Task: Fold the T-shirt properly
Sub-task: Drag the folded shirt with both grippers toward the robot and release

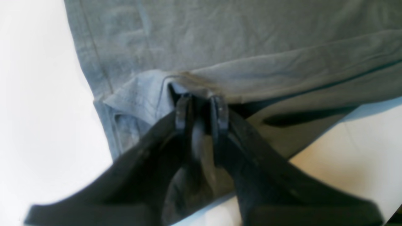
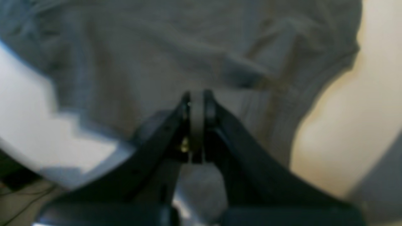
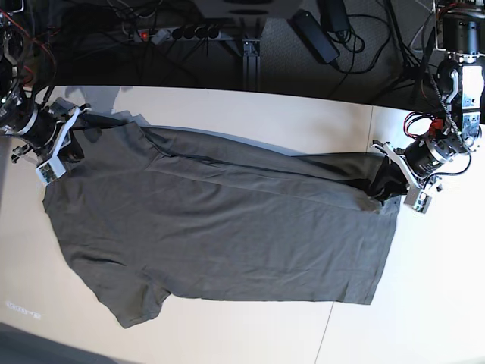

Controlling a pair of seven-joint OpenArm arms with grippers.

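Next, my left gripper lets go of the T-shirt's hem slightly farther back, beside the shirt's near corner on the pale table (image 3: pixel 392 161).
The dark olive-grey T-shirt (image 3: pixel 227 220) lies spread across the pale table, its length running left to right, with one short sleeve (image 3: pixel 140 303) pointing to the near edge. My left gripper (image 3: pixel 377 189) at the shirt's right end is shut on a raised fold of the hem; in the left wrist view its fingertips (image 1: pixel 201 110) pinch bunched cloth (image 1: pixel 220 37). At the far left corner of the shirt, my right gripper (image 3: pixel 72 140) holds the shoulder end. The blurred right wrist view shows that gripper (image 2: pixel 197 100) shut on a thin strip of cloth (image 2: pixel 141 47).
The table (image 3: pixel 250 106) extends beyond the shirt on all sides, with a seam (image 3: pixel 333 326) near the front right. Behind its far edge lie a power strip (image 3: pixel 174 32), a black adapter (image 3: pixel 314 34) and cables. Arm bases stand at both ends.
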